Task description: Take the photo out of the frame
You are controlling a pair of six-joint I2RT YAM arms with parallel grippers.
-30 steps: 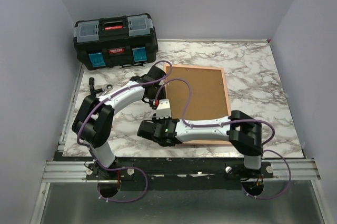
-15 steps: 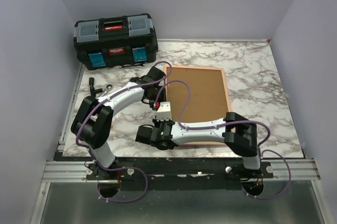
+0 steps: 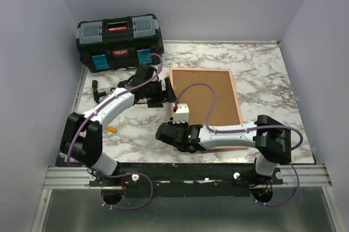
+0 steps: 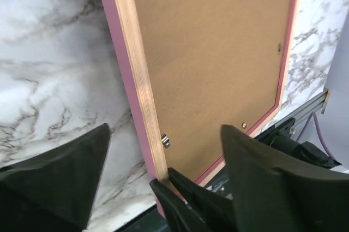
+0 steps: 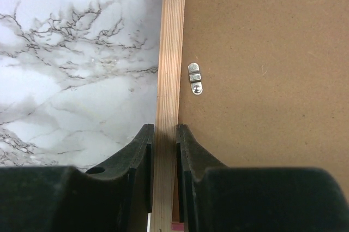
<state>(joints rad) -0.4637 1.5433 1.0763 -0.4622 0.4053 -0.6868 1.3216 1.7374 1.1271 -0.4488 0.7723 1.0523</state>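
Note:
I can see only my right gripper on the rail's near half, so I should close my left gripper on the rail farther (image 4: 140, 87) along before both tip the frame up.
The frame (image 3: 235, 95) lies face down on the marble table, its brown backing board (image 3: 204, 98) facing up. The photo is hidden under that board. My right gripper (image 3: 167, 132) is shut on the frame's left rail near the near corner; in the right wrist view its jaws (image 5: 163, 131) clamp the wooden strip (image 5: 170, 52), just below a metal turn clip (image 5: 194, 78). My left gripper (image 3: 162, 94) stands wide open over the frame's left edge, holding nothing. In the left wrist view its fingers (image 4: 60, 177) straddle the pink rail (image 4: 117, 52) and the same clip (image 4: 165, 141).
A black toolbox (image 3: 119, 42) stands at the back left. Small tools (image 3: 103, 87) and an orange piece (image 3: 111, 129) lie on the table's left side. Purple walls close in on both sides, and a metal rail (image 3: 185, 174) runs along the near edge.
My left gripper has opened wide and drawn back to the left. My right gripper has closed on the left rail and shifted slightly right along the near corner.

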